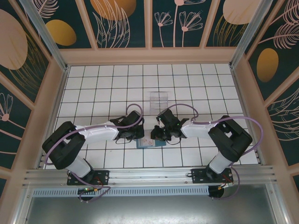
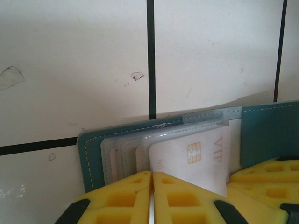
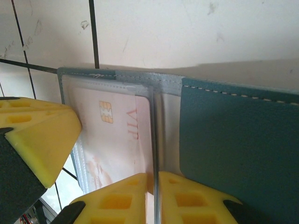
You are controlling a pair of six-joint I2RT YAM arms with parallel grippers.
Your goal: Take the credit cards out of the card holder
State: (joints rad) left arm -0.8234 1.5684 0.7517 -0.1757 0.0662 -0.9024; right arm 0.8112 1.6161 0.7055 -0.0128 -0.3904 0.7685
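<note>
My right gripper pinches the clear sleeve's edge beside the pink card; I need to open, take the pink card's own edge (image 3: 148, 140), then pull the card out.
The teal card holder (image 1: 150, 143) lies open on the white tiles, between both grippers. In the left wrist view its teal edge (image 2: 88, 158) frames stacked clear sleeves, and a pale pink credit card (image 2: 196, 163) with a gold chip and "VIP" sits in the front sleeve. My left gripper (image 2: 153, 179) is shut at the sleeves' near edge, a thin pale edge between its pads. In the right wrist view my right gripper (image 3: 155, 179) is shut on a thin clear leaf standing edge-on, between the pink card (image 3: 121, 135) and the teal flap (image 3: 233, 140). Seen from above, the left gripper (image 1: 138, 135) and right gripper (image 1: 158, 135) almost touch.
A clear plastic tray (image 1: 159, 99) stands about two tiles behind the wallet. The left gripper's yellow finger (image 3: 37, 135) crowds the sleeves' left side, and the right gripper's finger (image 2: 266, 175) sits over the teal flap. Tall walls ring the tiled floor.
</note>
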